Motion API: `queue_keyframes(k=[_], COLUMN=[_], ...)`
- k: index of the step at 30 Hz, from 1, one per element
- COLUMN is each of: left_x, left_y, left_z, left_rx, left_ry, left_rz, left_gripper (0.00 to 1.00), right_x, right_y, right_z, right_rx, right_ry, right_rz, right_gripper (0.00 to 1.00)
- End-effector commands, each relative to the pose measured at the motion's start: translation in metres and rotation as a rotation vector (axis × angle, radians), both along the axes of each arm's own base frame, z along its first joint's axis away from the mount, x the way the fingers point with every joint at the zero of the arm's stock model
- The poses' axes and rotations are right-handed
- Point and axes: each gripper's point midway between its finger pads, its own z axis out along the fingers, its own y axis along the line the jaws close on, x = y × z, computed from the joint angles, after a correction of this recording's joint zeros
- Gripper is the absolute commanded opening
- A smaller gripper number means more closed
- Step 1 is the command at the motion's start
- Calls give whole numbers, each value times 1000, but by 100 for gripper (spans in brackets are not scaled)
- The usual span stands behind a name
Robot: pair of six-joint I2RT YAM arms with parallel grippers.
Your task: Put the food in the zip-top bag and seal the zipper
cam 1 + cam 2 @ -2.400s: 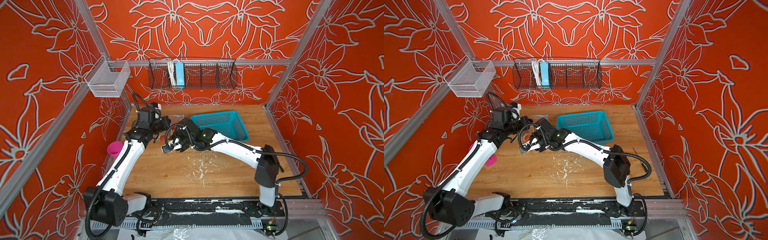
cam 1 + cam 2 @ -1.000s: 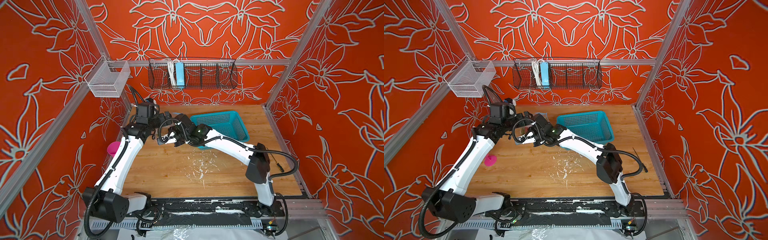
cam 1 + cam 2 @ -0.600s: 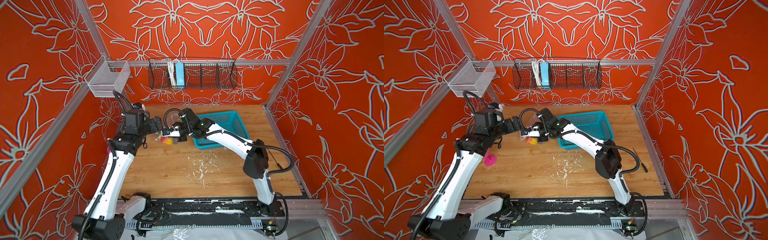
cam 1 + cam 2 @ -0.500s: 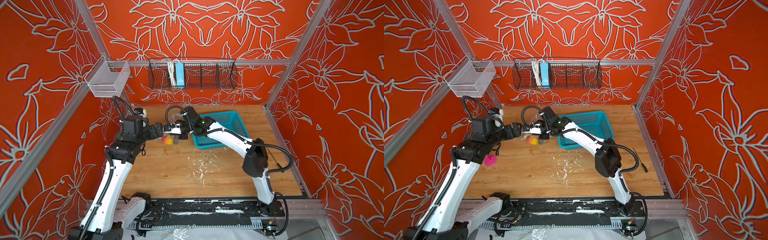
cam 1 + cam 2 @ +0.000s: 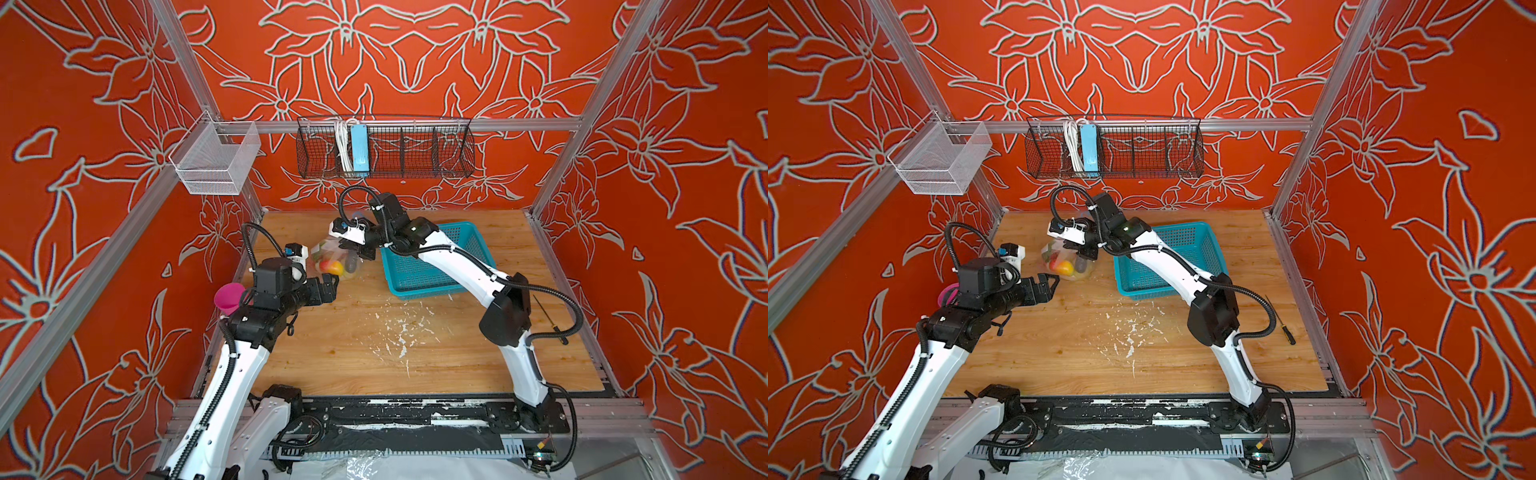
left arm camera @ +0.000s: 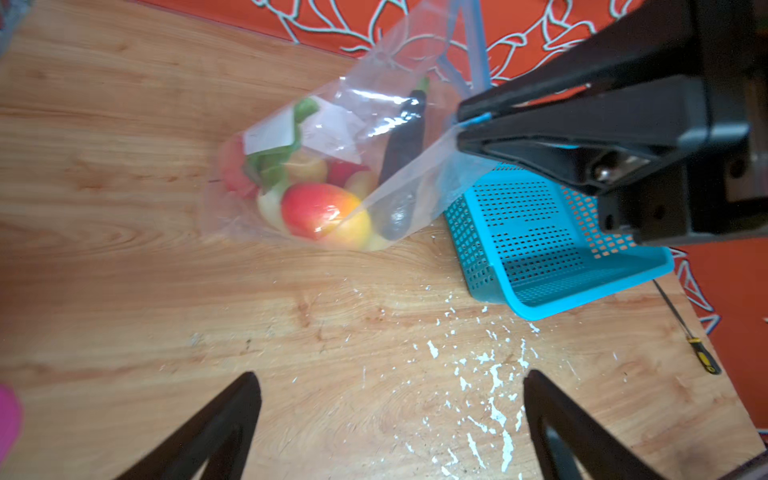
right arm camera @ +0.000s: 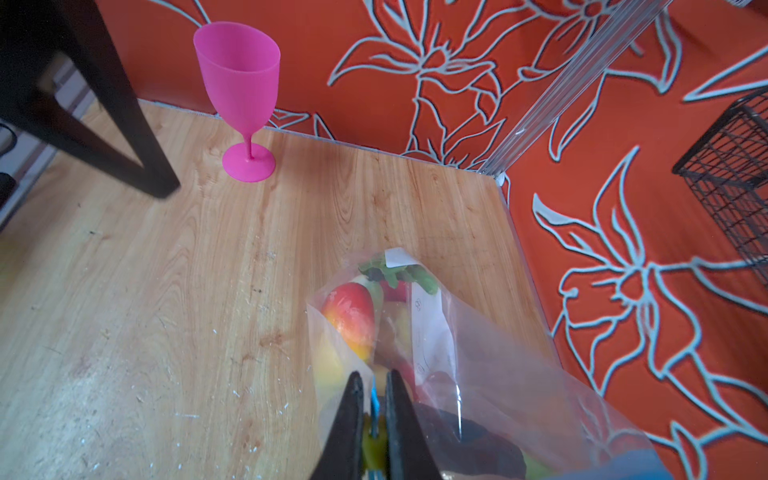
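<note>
The right gripper alone holds the bag by the zipper's yellow end, so the left gripper should pinch the blue tip [image 7: 373, 397] past those fingertips before sealing the zipper.
The clear zip-top bag [image 5: 332, 262] [image 5: 1065, 262] stands on the wooden table left of the basket, its bottom resting on the wood. The food shows through it: a red-yellow mango [image 6: 320, 210] [image 7: 349, 311], a green leafy piece [image 6: 272, 166], red and tan lumps and a dark long piece [image 6: 401, 162]. My right gripper [image 5: 354, 252] [image 5: 1087, 249] [image 6: 459, 124] [image 7: 374, 376] is shut on the blue zipper [image 7: 375, 399] at its yellow end, holding that top corner up. My left gripper [image 5: 332, 286] [image 5: 1054, 283] [image 6: 390, 376] stands open, empty, nearer than the bag and apart from it.
A teal mesh basket [image 5: 419, 293] [image 5: 1150, 293] [image 6: 582, 291] sits right of the bag. A pink goblet [image 5: 228, 297] [image 7: 241, 83] stands by the left wall behind my left arm. A screwdriver [image 5: 1281, 324] [image 6: 685, 332] lies near the right edge. White flecks dot the table's middle.
My left gripper has drawn back from the bag toward the front left, staying open. My right gripper has carried the bag's top toward the back and keeps its hold.
</note>
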Motion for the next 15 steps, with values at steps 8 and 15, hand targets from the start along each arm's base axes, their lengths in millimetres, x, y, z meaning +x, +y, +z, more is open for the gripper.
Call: queue_keyframes(k=[8,15], left_x=[35,41], left_y=[-23,-39], left_z=[13,29], left_rx=[34,159], left_ry=[-74,-132], left_rz=[-170,-376], left_gripper=[90,83], right_x=[-11,-10], right_y=[9,9], right_z=[-1,7], right_rx=[10,47], right_ry=[102,151], right_rz=[34,37], right_gripper=[0,0])
